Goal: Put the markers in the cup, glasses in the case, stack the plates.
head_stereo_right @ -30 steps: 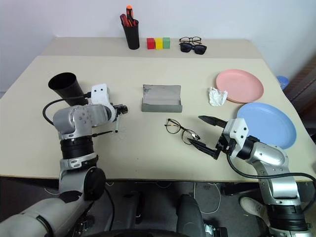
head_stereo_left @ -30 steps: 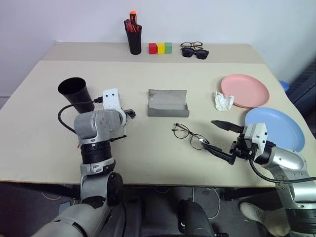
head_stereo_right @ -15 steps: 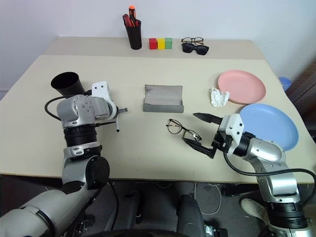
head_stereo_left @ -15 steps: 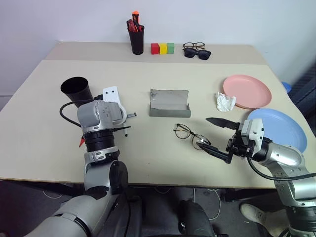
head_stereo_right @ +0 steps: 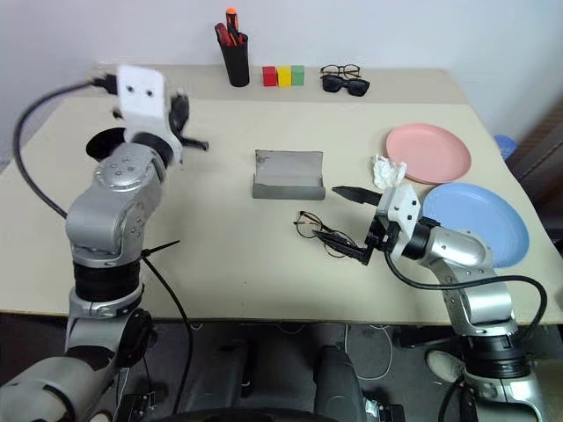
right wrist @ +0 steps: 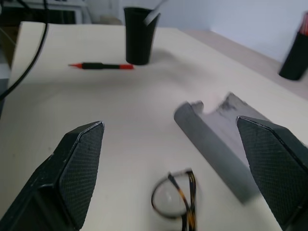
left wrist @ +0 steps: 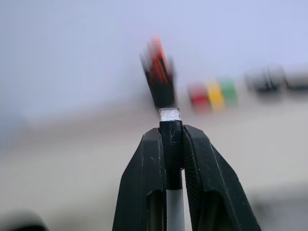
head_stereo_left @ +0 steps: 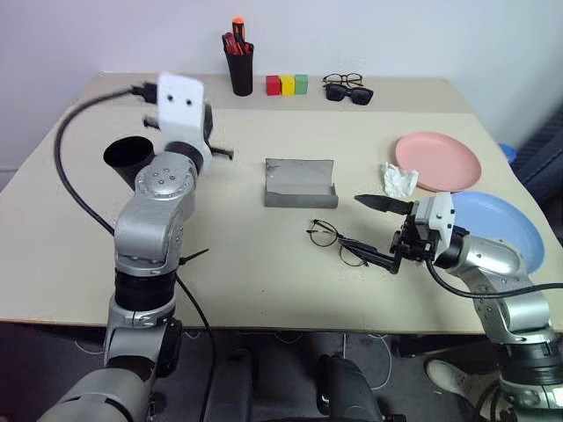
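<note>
Next, the left gripper releases the white marker inside the opening of the black cup (head_stereo_left: 129,153).
My left gripper (left wrist: 171,130) is shut on the white marker (left wrist: 175,211) at its black cap, raised above the table beside the black cup (head_stereo_left: 123,158). The red-capped black marker (right wrist: 101,66) lies flat on the table near the cup (right wrist: 140,33). The wire-rimmed glasses (head_stereo_left: 332,239) lie folded in front of the open grey case (head_stereo_left: 299,183). My right gripper (head_stereo_left: 359,224) stands open, level, right next to the glasses, its lower finger at their rim. The pink plate (head_stereo_left: 437,161) and the blue plate (head_stereo_left: 506,224) lie side by side at the right.
A crumpled white tissue (head_stereo_left: 398,179) lies beside the pink plate. At the back edge stand a black pen holder (head_stereo_left: 237,63) with red pens, three coloured blocks (head_stereo_left: 287,84), and sunglasses with another pair of glasses (head_stereo_left: 346,88).
My left gripper shut on the white marker on the table and lifted it high, tilting from pointing down to roughly level. My right gripper crept slightly left toward the glasses.
</note>
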You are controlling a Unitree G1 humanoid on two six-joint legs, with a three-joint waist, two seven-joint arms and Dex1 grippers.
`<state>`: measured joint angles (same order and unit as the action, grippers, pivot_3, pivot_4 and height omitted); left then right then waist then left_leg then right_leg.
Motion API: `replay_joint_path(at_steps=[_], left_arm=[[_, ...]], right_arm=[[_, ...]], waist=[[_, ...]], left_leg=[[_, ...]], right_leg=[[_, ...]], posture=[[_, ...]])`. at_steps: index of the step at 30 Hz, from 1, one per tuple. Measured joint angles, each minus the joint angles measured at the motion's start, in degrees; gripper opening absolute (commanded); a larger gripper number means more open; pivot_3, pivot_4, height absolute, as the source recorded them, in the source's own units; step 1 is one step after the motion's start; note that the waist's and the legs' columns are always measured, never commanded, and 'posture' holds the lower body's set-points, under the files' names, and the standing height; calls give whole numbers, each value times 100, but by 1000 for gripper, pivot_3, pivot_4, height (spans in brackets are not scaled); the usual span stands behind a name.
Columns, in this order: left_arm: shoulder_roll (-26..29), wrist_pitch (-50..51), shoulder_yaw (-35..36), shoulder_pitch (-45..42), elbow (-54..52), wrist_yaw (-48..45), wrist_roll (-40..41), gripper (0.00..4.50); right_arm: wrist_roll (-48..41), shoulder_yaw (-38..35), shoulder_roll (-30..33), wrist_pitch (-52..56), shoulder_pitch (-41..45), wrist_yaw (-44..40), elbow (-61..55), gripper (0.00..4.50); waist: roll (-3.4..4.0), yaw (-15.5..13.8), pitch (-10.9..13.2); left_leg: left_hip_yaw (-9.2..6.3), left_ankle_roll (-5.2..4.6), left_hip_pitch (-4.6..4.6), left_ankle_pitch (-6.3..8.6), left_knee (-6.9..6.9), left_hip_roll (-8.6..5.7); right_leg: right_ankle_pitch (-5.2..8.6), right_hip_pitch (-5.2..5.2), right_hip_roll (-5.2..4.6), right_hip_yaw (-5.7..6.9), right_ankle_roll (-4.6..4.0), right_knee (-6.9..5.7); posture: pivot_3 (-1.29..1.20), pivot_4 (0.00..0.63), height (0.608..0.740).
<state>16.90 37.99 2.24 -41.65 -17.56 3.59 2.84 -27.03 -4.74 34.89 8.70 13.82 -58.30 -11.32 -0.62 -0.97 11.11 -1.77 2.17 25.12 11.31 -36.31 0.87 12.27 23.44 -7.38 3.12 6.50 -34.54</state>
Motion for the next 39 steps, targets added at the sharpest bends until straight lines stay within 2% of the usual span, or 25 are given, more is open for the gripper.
replay_joint_path(at_steps=[6,11,16,24,25,30,36,38,39], left_arm=[[316,-2341,476,-141,1877,768,-666,49],[464,-3609,652,-424,3341,1420,-1046,49],[632,-4323,767,-596,4353,1778,-1222,49],[720,-4865,761,-561,5182,1916,-1285,49],[713,-4898,755,-541,5228,1918,-1296,954],[475,-4958,710,-293,5305,1902,-1343,3362],[201,-4963,752,-100,4764,1535,-1009,3362],[57,-4767,788,58,4199,1219,-650,3362],[-45,-4304,792,266,3558,884,-251,3362]], right_arm=[[116,192,-67,-168,286,-73,377,4500],[197,313,-152,-235,422,-97,501,4500],[207,326,-172,-281,422,-84,499,4500],[200,340,-174,-69,408,118,170,4500],[196,344,-174,-22,409,144,114,4500],[141,370,-173,236,435,228,-23,4500],[97,370,-172,342,501,264,-26,4500],[96,379,-174,344,514,271,-26,4500],[96,381,-175,343,523,275,-30,4500]], waist=[[-2,16,0],[-2,7,0],[-3,19,0],[-3,17,0],[-3,17,0],[-3,17,0],[-3,21,0],[-3,22,0],[-3,28,0]], left_leg=[[0,-2,-1,-1,1,0],[2,-2,-1,-1,1,0],[3,-1,-1,-2,2,0],[3,1,-2,-3,2,0],[3,1,-2,-3,2,0],[3,1,-2,-3,1,0],[3,2,-2,-3,2,0],[3,2,-1,-3,2,1],[4,2,-1,-3,2,1]], right_leg=[[-13,1,2,1,24,-4],[-23,0,2,1,42,-3],[-26,0,2,2,45,-3],[-27,0,1,2,47,-5],[-27,0,1,2,47,-4],[-28,0,1,2,47,-5],[-28,0,1,1,47,-5],[-28,0,1,1,47,-4],[-28,0,0,0,47,-3]], posture=[[0,150,740],[0,150,740],[0,150,740],[0,150,740],[0,150,740],[0,150,740],[0,150,740],[0,150,740],[0,150,740]])
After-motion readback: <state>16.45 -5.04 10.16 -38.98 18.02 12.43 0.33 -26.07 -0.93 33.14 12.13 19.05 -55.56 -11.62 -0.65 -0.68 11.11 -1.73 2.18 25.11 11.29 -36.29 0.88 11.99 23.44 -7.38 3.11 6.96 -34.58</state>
